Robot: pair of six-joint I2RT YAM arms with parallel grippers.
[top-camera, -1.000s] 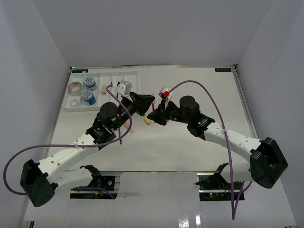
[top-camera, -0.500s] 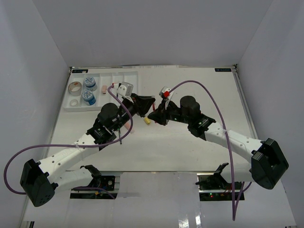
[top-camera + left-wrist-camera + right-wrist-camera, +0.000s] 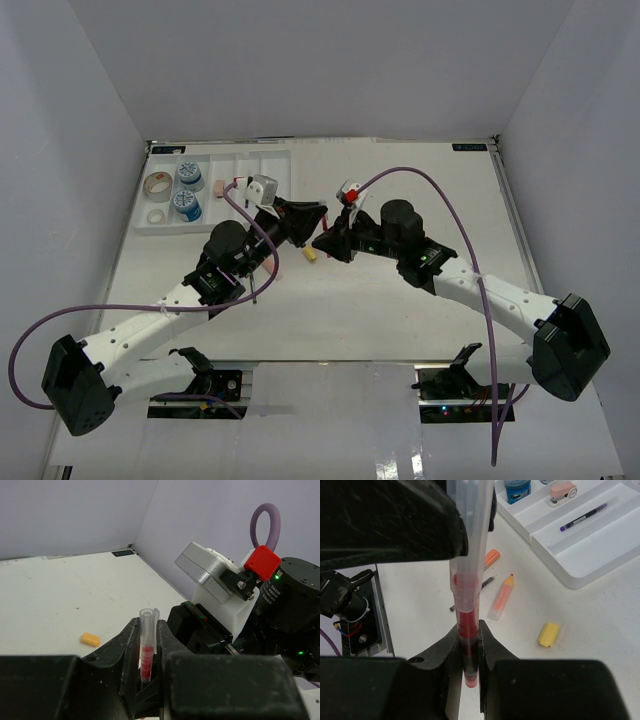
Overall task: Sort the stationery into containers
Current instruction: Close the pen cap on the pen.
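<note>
The red pen's clear cap is pinched only by the fingertips of my left gripper, so next my left gripper opens, reaches further and takes the cap (image 3: 469, 527) deeper in its fingers.
Both grippers are shut on one red pen held in the air over the table's middle. My left gripper (image 3: 316, 222) clamps its clear cap end (image 3: 146, 642). My right gripper (image 3: 324, 240) clamps the red barrel (image 3: 469, 645). The two sets of jaws face each other, almost touching. The white compartment tray (image 3: 270, 158) lies at the far left and holds two blue-white tubs (image 3: 187, 190), tape rolls (image 3: 157, 185) and a pink stapler (image 3: 218, 186). The right wrist view shows a purple pen (image 3: 583, 517) in the tray (image 3: 590, 545).
On the table below the grippers lie a yellow eraser (image 3: 549, 634), an orange marker (image 3: 501, 596), a second orange marker (image 3: 491, 557) and a thin dark pen (image 3: 487, 582). The yellow eraser also shows in the top view (image 3: 310, 254) and the left wrist view (image 3: 90, 639).
</note>
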